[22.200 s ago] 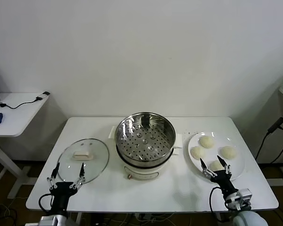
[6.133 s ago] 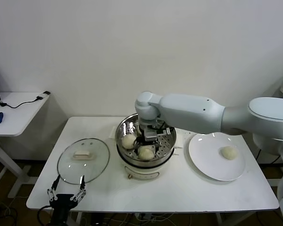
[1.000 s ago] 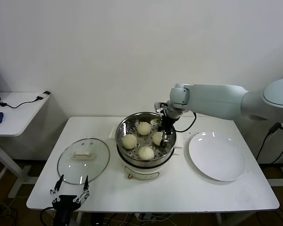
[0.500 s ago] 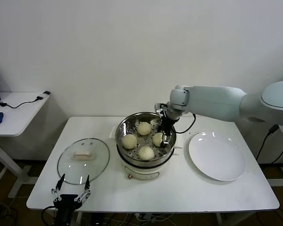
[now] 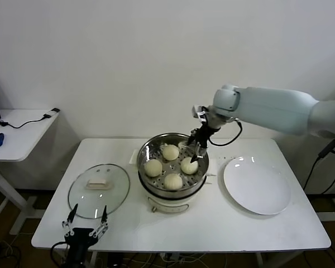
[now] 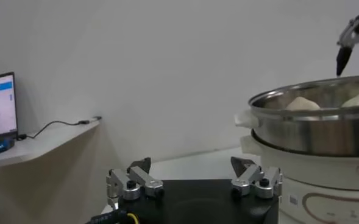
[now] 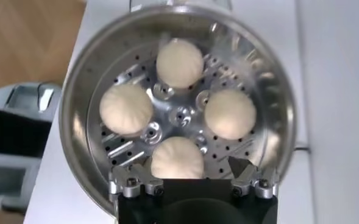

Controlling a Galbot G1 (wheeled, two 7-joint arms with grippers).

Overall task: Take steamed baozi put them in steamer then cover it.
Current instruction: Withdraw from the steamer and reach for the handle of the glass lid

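Observation:
I should close my left gripper on the cream handle (image 5: 97,183) of the glass lid, because the steamer with the baozi should be covered next.
Several cream-white baozi (image 5: 170,152) lie on the perforated tray inside the shiny steel steamer (image 5: 147,152), which stands on its white base at the table's middle. My right gripper (image 5: 198,146) is open and empty, hanging just above the steamer's right rim. In the right wrist view it (image 7: 182,173) looks straight down on the baozi (image 7: 179,62) in the steamer (image 7: 275,91). My left gripper (image 5: 85,228) is open and empty, low at the table's front edge, in front of the lid. It shows open in the left wrist view (image 6: 191,164).
A glass lid (image 5: 98,190) with a cream handle lies flat on the table left of the steamer. A white plate (image 5: 257,185) lies bare to the right. A side desk (image 5: 17,131) stands far left. The steamer's side (image 6: 313,131) shows at the right of the left wrist view.
My right gripper has lifted up and slightly right, out of the steamer, leaving the last baozi on the tray. The left arm has hardly moved.

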